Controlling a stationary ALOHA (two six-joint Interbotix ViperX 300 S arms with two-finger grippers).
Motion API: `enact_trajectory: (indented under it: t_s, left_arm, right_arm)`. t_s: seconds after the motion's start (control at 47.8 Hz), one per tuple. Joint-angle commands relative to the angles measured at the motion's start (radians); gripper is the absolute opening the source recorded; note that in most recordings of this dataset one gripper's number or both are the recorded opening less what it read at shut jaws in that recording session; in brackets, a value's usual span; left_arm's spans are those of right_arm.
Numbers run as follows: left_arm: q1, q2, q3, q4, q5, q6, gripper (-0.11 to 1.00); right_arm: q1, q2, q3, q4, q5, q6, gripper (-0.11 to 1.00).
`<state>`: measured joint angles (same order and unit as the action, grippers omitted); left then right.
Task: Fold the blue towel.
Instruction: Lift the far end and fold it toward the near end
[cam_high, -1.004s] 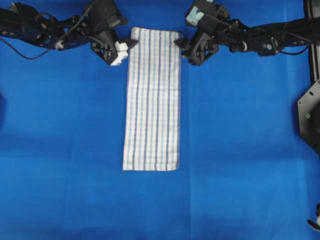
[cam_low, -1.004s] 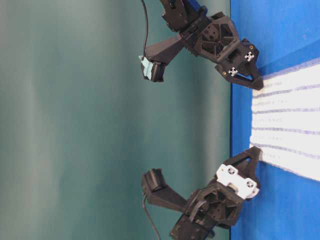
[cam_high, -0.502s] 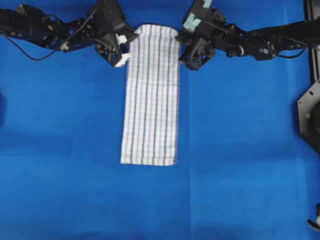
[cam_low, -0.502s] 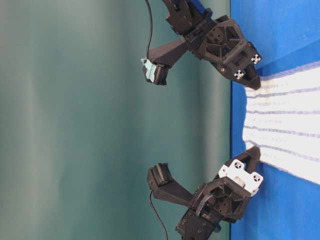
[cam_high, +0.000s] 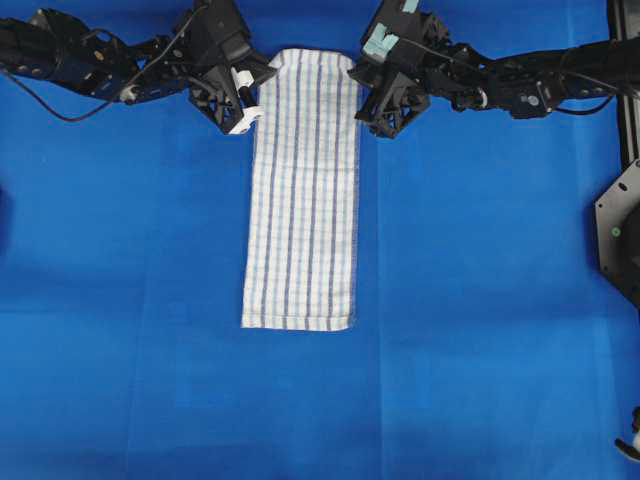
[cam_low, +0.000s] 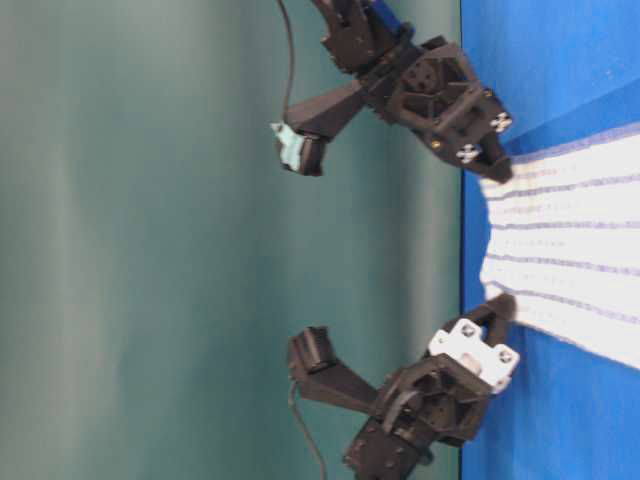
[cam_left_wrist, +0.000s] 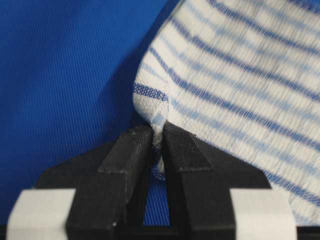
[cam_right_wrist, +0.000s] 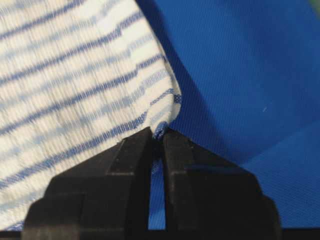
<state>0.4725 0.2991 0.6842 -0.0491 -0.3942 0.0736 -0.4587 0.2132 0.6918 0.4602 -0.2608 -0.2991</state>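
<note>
My left gripper needs to release the blue-striped white towel's far corner, now held low near the sheet's edge, over the near hem's corner on that gripper's side (cam_high: 256, 316).
The towel (cam_high: 303, 190), a long white cloth with thin blue stripes, lies lengthwise down the middle of the blue sheet. Its far end is lifted off the sheet (cam_low: 560, 250). My left gripper (cam_high: 262, 75) is shut on the towel's far left corner (cam_left_wrist: 152, 107), pinched between the black fingertips. My right gripper (cam_high: 357, 82) is shut on the far right corner (cam_right_wrist: 165, 117). In the table-level view both grippers (cam_low: 500, 305) (cam_low: 497, 170) hold the raised end above the sheet's edge. The near hem (cam_high: 298, 323) rests flat.
The plain blue sheet (cam_high: 150, 300) covers the whole table. A black mount (cam_high: 620, 235) stands at the right edge. Both arms reach in from the far corners along the back edge.
Both grippers closed on the towel's far corners and lifted them. The towel's near hem slid a little toward the far side; the far end narrowed slightly.
</note>
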Motion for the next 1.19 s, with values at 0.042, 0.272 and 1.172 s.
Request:
enact_trajectory:
  t_s: [0.042,0.272,1.172]
  left_arm:
    - [-0.003,-0.074,-0.002,0.002,-0.002,0.003,0.05]
    - [-0.015,-0.092,0.015,0.002,0.0,0.002,0.05]
    - [-0.463,-0.302,0.206,-0.005,0.0,-0.195,0.05]
  right_arm:
    - [-0.003,-0.067,-0.015,-0.003,0.005,-0.002,0.06]
    - [0.002,-0.08,-0.011,-0.003,0.025,0.002,0.06]
    - [0.434,-0.242,0.166,0.133,-0.003,0.101,0.06]
